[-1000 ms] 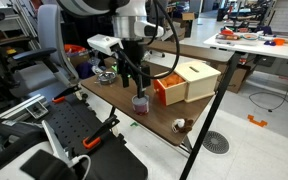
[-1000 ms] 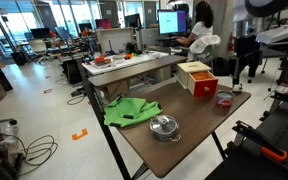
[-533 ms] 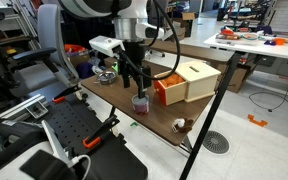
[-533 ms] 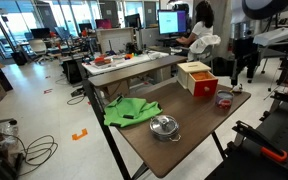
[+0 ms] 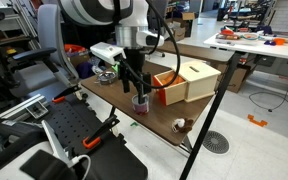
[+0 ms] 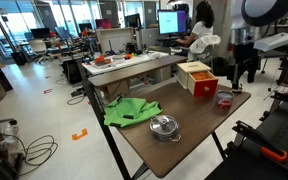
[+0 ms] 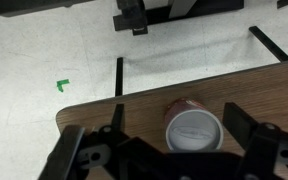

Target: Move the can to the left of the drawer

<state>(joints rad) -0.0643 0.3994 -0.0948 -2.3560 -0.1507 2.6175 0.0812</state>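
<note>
Next, my gripper closes around the upper sides (image 5: 140, 102) (image 7: 193, 126) of the red can, below its silver top.
The can (image 7: 192, 128), red with a silver top, stands upright on the brown table (image 7: 94, 118) close to its edge. It also shows in both exterior views (image 5: 141, 101) (image 6: 224, 100), just beside the orange-fronted wooden drawer box (image 5: 189, 82) (image 6: 197, 77). My gripper (image 7: 179, 125) hovers right above the can, open, with one finger on each side and not touching it. In both exterior views the gripper (image 5: 137, 88) (image 6: 246, 72) points straight down over the can.
A green cloth (image 6: 131, 110) and a metal pot (image 6: 164, 127) (image 5: 106, 74) lie on the table's other half. A small brown-and-white object (image 5: 181, 125) sits near the table corner. The table edge runs close by the can, with open floor (image 7: 84, 50) beyond.
The arm has shifted slightly and come down a little above the can. The can has stayed in place on the table.
</note>
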